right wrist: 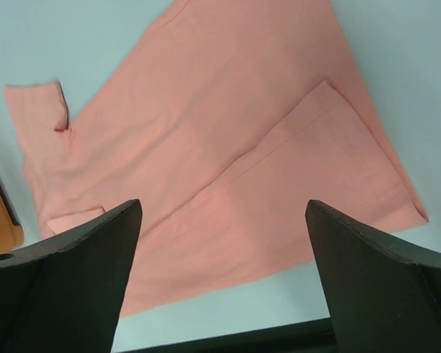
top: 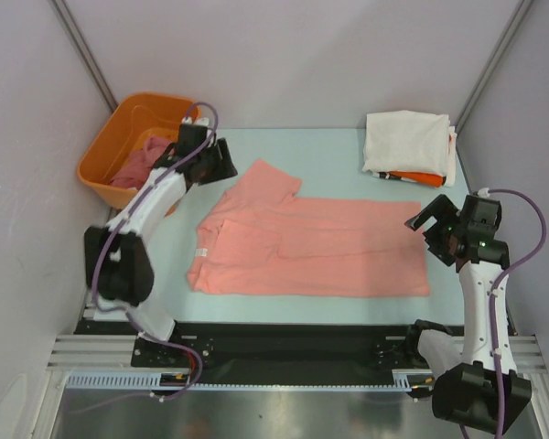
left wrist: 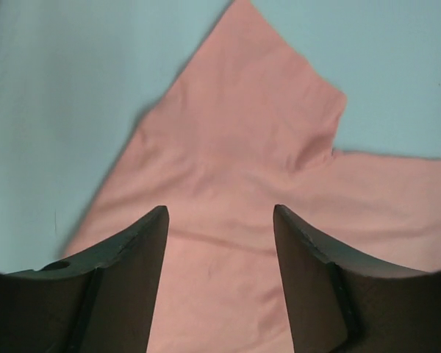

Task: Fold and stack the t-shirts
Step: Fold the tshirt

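Next, I close my right gripper on the far corner (top: 417, 205) of the salmon-pink t-shirt, the one nearest the cream-white folded shirt.
A salmon-pink t-shirt (top: 311, 242) lies spread on the pale blue table, its near long side folded in, one sleeve pointing to the far left. It shows in the left wrist view (left wrist: 242, 162) and the right wrist view (right wrist: 220, 132). A darker rose-pink shirt (top: 145, 160) lies crumpled in the orange tub. A cream-white folded shirt (top: 407, 142) sits on an orange folded one (top: 416, 177) at the far right. My left gripper (top: 221, 163) is open and empty above the sleeve. My right gripper (top: 430, 221) is open and empty by the shirt's right edge.
An orange plastic tub (top: 119, 137) stands at the far left corner. Grey walls close in the table on three sides. A black rail (top: 284, 352) runs along the near edge.
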You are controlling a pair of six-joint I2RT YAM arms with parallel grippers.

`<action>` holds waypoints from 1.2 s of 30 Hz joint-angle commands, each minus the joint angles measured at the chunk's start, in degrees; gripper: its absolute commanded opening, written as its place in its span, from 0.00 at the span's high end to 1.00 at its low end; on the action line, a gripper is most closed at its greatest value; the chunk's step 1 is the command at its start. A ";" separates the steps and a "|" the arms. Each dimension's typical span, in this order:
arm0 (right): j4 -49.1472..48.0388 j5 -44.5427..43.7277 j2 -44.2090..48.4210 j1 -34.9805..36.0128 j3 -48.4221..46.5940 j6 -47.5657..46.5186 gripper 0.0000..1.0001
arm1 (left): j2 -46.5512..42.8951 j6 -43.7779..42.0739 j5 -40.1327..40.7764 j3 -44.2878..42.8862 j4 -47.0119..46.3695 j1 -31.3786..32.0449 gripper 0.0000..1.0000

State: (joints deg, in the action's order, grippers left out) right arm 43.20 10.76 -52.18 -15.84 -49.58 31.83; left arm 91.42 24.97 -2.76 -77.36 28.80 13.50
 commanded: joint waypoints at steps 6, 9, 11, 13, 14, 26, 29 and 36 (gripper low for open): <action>2.85 0.40 2.88 7.30 -3.32 -2.13 0.00 | 41.76 -10.92 -8.92 -47.14 5.03 0.04 0.37; 4.34 -0.56 2.88 10.55 -4.55 -3.00 0.00 | 49.71 -9.69 -9.45 -59.99 7.15 -0.14 0.36; 4.70 -1.45 3.31 11.26 -5.00 -3.53 0.00 | 54.21 -9.15 -8.14 -63.42 6.10 -0.14 0.35; 4.88 -1.80 3.75 11.53 -4.91 -3.88 0.00 | 56.14 -8.37 -6.82 -62.83 4.26 -0.05 0.34; 4.88 -1.71 3.76 11.53 -5.00 -4.06 0.00 | 56.59 -8.01 -6.21 -62.04 4.08 -0.14 0.35; 2.16 -4.42 0.33 11.44 -4.56 -5.64 0.00 | 59.40 -8.18 -8.65 -57.02 2.32 0.92 0.64; 0.40 -7.24 -3.53 10.74 -5.26 -5.73 0.00 | 59.40 -8.54 -9.27 -57.11 2.32 0.83 0.85; -8.83 -3.81 -22.94 4.59 -9.37 -5.29 0.00 | 59.23 -7.48 -10.68 -55.97 1.44 -0.14 1.00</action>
State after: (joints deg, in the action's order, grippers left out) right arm 40.53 7.09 -69.45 -9.54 -54.39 27.07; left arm 150.76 17.50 -11.79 -134.28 30.68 13.63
